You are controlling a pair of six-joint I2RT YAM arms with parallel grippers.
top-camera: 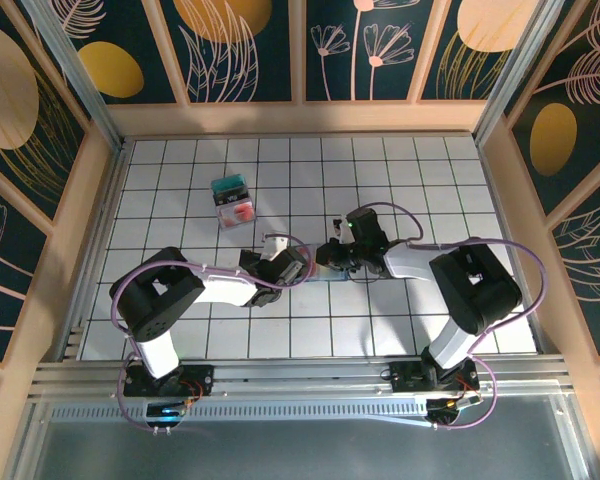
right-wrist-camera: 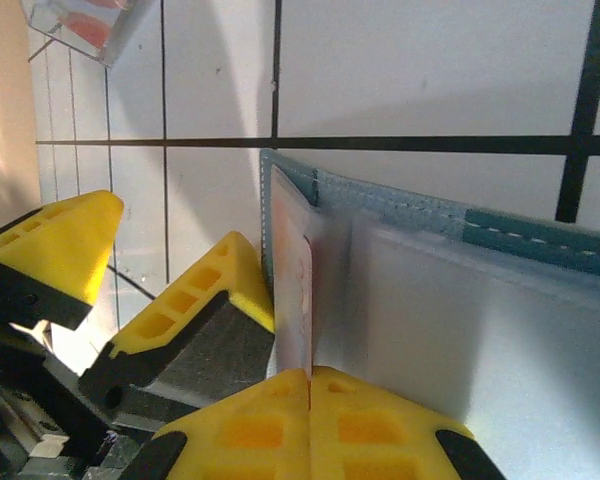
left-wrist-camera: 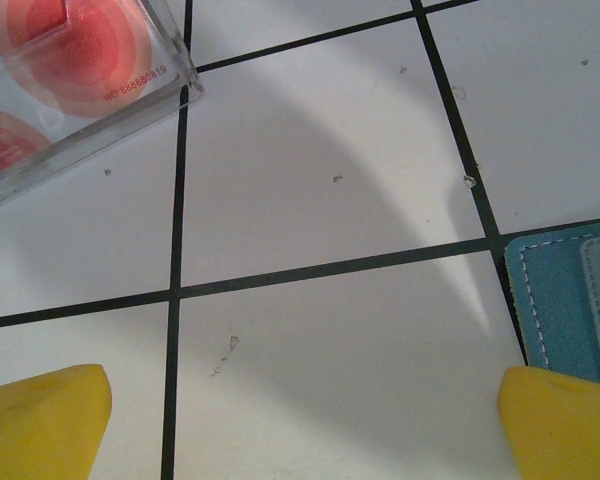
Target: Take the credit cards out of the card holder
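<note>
The card is pinched at the ends of my right gripper's fingers and the card holder's edge runs at a slant, so I will open and take the standing card (right-wrist-camera: 293, 275) deeper between the fingers.
The slate-blue card holder (right-wrist-camera: 410, 208) lies open on the white tiles, its clear pocket (right-wrist-camera: 480, 320) facing up. A thin pale credit card (right-wrist-camera: 295, 290) with a reddish edge sticks out of the pocket, and my right gripper (right-wrist-camera: 310, 385) is shut on its edge. My left gripper (left-wrist-camera: 305, 430) is open wide over bare tile just left of the card holder (left-wrist-camera: 565, 290), its yellow fingers (right-wrist-camera: 205, 305) close beside the pinched card. In the top view the left gripper (top-camera: 295, 263) and the right gripper (top-camera: 330, 255) meet at mid-table, hiding most of the holder.
A clear case with teal and red-pink cards (top-camera: 232, 200) sits a short way beyond the grippers, slightly to the left; its red-pink part (left-wrist-camera: 70, 60) lies just ahead of my left gripper. Wooden walls (top-camera: 90, 200) ring the tiled floor.
</note>
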